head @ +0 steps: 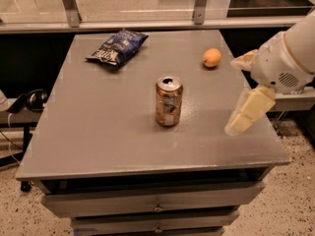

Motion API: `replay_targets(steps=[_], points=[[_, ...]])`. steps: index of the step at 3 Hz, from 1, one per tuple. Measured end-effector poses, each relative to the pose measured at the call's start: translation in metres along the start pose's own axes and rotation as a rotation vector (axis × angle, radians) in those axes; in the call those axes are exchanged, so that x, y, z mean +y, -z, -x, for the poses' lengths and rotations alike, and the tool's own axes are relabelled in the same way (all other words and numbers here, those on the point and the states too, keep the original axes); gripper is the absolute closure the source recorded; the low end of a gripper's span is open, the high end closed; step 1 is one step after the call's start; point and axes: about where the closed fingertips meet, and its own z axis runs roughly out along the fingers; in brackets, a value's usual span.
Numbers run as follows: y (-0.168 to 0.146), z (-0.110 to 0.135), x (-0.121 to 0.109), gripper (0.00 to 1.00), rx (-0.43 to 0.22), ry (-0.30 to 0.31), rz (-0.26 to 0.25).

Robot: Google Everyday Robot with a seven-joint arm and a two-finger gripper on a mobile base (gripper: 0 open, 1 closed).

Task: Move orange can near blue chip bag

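The orange can has a silver top. Next, I close my gripper around the middle of the orange can (169, 106), below that top, to carry it towards the blue chip bag.
The orange can (169, 101) stands upright in the middle of the grey table (98, 132), with a silver top and pale label patches. The blue chip bag (117, 46) lies flat at the table's back left, well apart from the can. My gripper (233, 96) hangs over the table's right edge, to the right of the can and apart from it. Its pale fingers (250, 110) are spread open and hold nothing.
A small round orange fruit (212, 57) lies at the back right of the table, just behind the gripper. Drawers (157, 206) sit under the tabletop. A glass-and-metal railing (147, 23) runs behind the table. Headphones and cables (29, 100) lie at the left.
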Motion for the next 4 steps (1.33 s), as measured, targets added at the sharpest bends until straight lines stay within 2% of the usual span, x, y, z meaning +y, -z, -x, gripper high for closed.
replay_targets(steps=[1,2,3,4], points=[[-0.038,0.027,-0.007,0.0,-0.226,-0.026,0.044],[-0.061,0.053,-0.005,0.0,-0.425,-0.047,0.079],[-0.081,0.073,0.0,0.0,-0.587,-0.059,0.105],[-0.098,0.096,0.005,0.17,-0.719,-0.053,0.12]])
